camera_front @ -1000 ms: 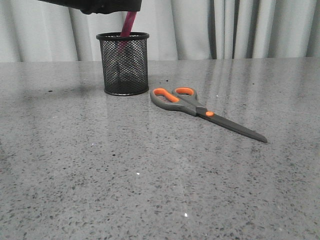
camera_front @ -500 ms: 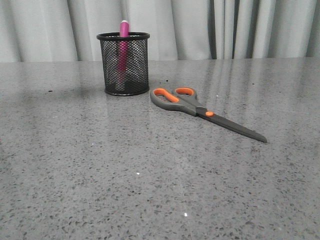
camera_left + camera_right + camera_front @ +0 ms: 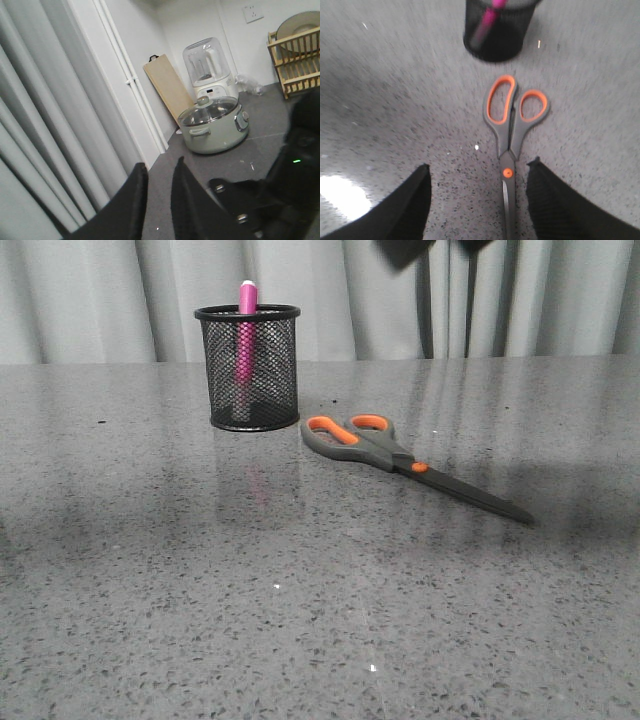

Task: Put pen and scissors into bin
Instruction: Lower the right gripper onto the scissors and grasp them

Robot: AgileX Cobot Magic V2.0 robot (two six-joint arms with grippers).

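Next, I close my right gripper on the scissors across the grey base of their handles (image 3: 387, 452) (image 3: 509, 146), between the handle loops and their orange pivot.
The black mesh bin (image 3: 247, 368) stands at the back left of the grey table. The pink pen (image 3: 245, 335) stands upright inside it, its white end just above the rim. The scissors (image 3: 400, 455) lie flat to the right of the bin, handles toward it and blades pointing front right. In the right wrist view my right gripper (image 3: 479, 167) hovers open above the scissors (image 3: 509, 130), the orange pivot near one finger, with the bin (image 3: 495, 30) beyond. Its dark fingertips (image 3: 405, 250) show at the top of the front view. My left gripper (image 3: 160, 165) is raised, narrowly open and empty, facing away from the table.
Grey curtains (image 3: 560, 300) hang behind the table's far edge. The left wrist view shows curtains, a pale green pot (image 3: 212, 130) and a blender (image 3: 207, 70) further along the same grey table.
The left arm let go of the pen and lifted out of the front view; the pen now stands in the bin. The right gripper has come in above the scissors, casting a shadow there.
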